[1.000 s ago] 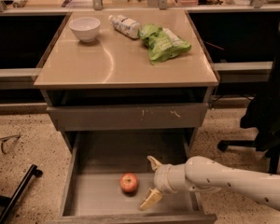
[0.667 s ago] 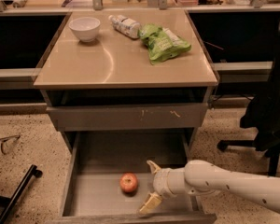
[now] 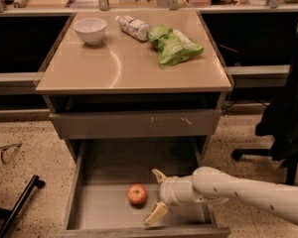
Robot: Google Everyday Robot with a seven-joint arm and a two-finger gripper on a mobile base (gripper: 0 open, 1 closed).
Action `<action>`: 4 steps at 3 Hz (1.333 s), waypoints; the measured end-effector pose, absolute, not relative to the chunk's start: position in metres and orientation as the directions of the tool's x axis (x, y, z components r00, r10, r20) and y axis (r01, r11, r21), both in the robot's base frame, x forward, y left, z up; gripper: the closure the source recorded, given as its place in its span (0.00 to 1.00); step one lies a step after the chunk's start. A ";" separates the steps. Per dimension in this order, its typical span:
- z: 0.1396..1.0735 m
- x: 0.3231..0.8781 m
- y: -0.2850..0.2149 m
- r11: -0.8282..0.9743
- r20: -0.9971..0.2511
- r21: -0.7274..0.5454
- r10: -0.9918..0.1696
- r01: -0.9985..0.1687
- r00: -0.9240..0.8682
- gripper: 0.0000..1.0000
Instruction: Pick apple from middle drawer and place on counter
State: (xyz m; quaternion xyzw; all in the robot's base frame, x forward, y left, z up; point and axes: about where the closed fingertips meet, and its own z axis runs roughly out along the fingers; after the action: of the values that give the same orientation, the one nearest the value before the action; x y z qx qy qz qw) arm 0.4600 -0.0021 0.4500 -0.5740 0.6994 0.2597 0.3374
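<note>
The robot's gripper needs to close around the middle of the red-orange apple (image 3: 137, 194) on the bottom of the open middle drawer.
The small red-orange apple (image 3: 137, 194) lies on the grey floor of the open middle drawer (image 3: 105, 205), near its centre front. My gripper (image 3: 154, 196) reaches in from the right on a white arm and sits just right of the apple, close but apart from it. Its fingers are spread, one tan fingertip (image 3: 158, 175) behind and one in front, holding nothing. The glossy tan counter (image 3: 114, 68) tops the cabinet above the drawer.
On the counter stand a white bowl (image 3: 90, 29), a lying plastic bottle (image 3: 132, 27) and a green bag (image 3: 172, 44). A closed scratched drawer front (image 3: 136, 124) sits above the open drawer. A black office chair (image 3: 283, 128) stands right; a black bar (image 3: 17, 206) lies on the floor left.
My gripper has moved left along the drawer, closing in on the apple. The apple has not moved.
</note>
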 end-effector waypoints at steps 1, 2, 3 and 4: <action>0.425 0.483 0.028 0.151 -0.801 0.019 -0.589 -0.988 -0.105 0.00; 0.402 0.503 0.060 0.101 -0.830 0.062 -0.548 -0.993 -0.108 0.00; 0.385 0.511 0.078 0.072 -0.833 0.088 -0.542 -0.994 -0.113 0.00; 0.385 0.512 0.079 0.071 -0.833 0.087 -0.542 -0.994 -0.112 0.19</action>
State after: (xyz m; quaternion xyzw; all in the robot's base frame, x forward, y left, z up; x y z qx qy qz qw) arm 0.5123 0.0793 0.3845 -0.5839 0.6574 0.3517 0.3212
